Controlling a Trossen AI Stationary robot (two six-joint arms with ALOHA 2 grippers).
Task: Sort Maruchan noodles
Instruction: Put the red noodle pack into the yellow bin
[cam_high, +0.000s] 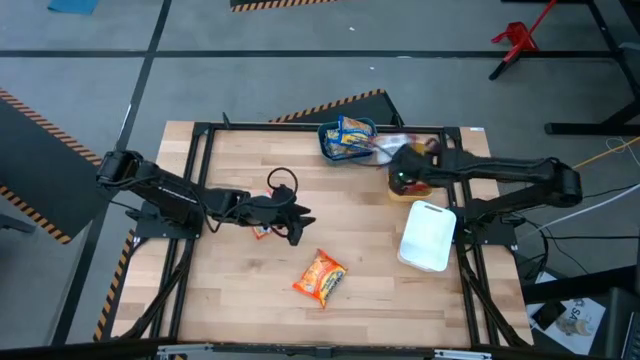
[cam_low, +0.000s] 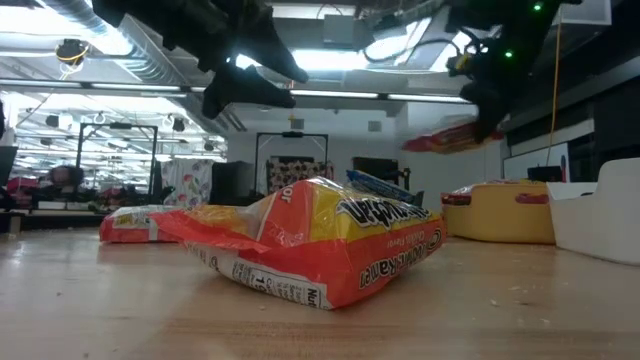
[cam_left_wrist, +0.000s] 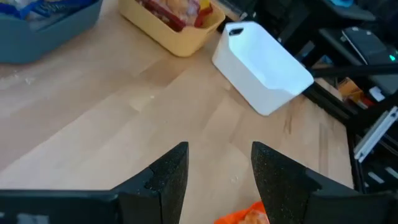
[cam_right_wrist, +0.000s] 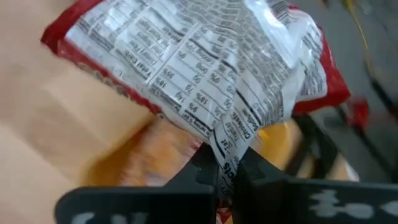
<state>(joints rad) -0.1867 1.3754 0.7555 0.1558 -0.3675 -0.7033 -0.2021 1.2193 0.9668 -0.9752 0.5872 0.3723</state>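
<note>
The robot's right gripper needs to release the red-and-white noodle packet, now in the air above the yellow bin, in the far end of the yellow bin (cam_high: 403, 155).
My right gripper (cam_right_wrist: 227, 169) is shut on a red-and-white noodle packet (cam_right_wrist: 199, 59) and holds it in the air above the yellow bin (cam_low: 498, 212) at the table's far right. That packet also shows in the low view (cam_low: 455, 138). My left gripper (cam_left_wrist: 217, 158) is open and hangs above mid-table (cam_high: 298, 224). An orange noodle packet (cam_high: 320, 277) lies flat just nearer than it. A red packet (cam_high: 262, 231) lies flat under the left arm. The teal bin (cam_high: 330, 150) holds blue-and-yellow packets (cam_high: 352, 130). My right gripper pinches the red-and-white packet between its two fingers at a crimped edge (cam_right_wrist: 231, 148), where the plastic bunches into a fold. The packet is lifted clear above the yellow bin. Its printed back with the nutrition label faces the wrist camera.
A white bin (cam_high: 428, 236) stands near the table's right edge, nearer than the yellow bin (cam_high: 407, 192). The black frame rails (cam_high: 200, 180) run along the table's sides. Bare wood shows at the near left (cam_high: 240, 300).
</note>
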